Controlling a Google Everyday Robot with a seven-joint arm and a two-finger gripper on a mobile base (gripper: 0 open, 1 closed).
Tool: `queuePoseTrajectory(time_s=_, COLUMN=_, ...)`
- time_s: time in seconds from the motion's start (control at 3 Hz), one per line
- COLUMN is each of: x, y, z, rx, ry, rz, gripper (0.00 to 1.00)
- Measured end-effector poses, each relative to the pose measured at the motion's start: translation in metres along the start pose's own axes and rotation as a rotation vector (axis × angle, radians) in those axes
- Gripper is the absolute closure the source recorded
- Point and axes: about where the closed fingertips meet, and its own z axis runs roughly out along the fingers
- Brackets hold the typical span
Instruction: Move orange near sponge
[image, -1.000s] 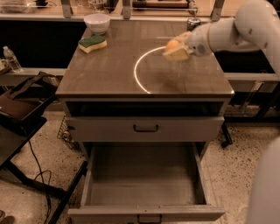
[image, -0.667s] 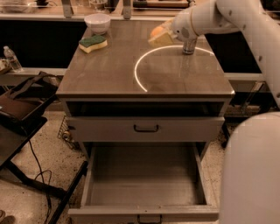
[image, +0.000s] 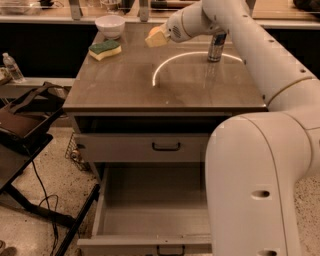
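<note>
Next, my gripper lets go of the orange on the tabletop (image: 123, 58) between the sponge and the white arc, close to the sponge.
The sponge (image: 105, 49), dark green on top with a pale yellow base, lies at the far left of the tabletop. My gripper (image: 156, 37) hovers over the back middle of the table, to the right of the sponge and a short gap away from it, with its pale yellow pads pointing left. The orange shows in the gripper, peeking out behind the pads.
A white bowl (image: 110, 25) stands behind the sponge at the back left corner. A drink can (image: 216, 46) stands at the back right, under my arm. A white arc (image: 165, 67) marks the tabletop. The lower drawer (image: 150, 215) is pulled open. A black stand (image: 22, 125) is at the left.
My gripper has swung left across the table from its right side toward the sponge. The can, earlier mostly covered by the arm, now shows more fully.
</note>
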Motion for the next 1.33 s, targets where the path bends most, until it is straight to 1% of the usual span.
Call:
queuePoseTrajectory(time_s=0.33, x=0.003, y=0.009, z=0.028, rx=-0.026, ry=0.01, rz=-0.017, gripper=1.0)
queuePoseTrajectory(time_s=0.67, x=0.011, y=0.02, z=0.071, rx=-0.052, ry=0.023, rz=-0.032, gripper=1.0)
queuePoseTrajectory(time_s=1.0, x=0.012, y=0.039, z=0.112, rx=-0.106, ry=0.004, rz=-0.039, gripper=1.0)
queuePoseTrajectory(time_s=1.33, x=0.013, y=0.055, z=0.142, rx=-0.154, ry=-0.009, rz=-0.045, gripper=0.97)
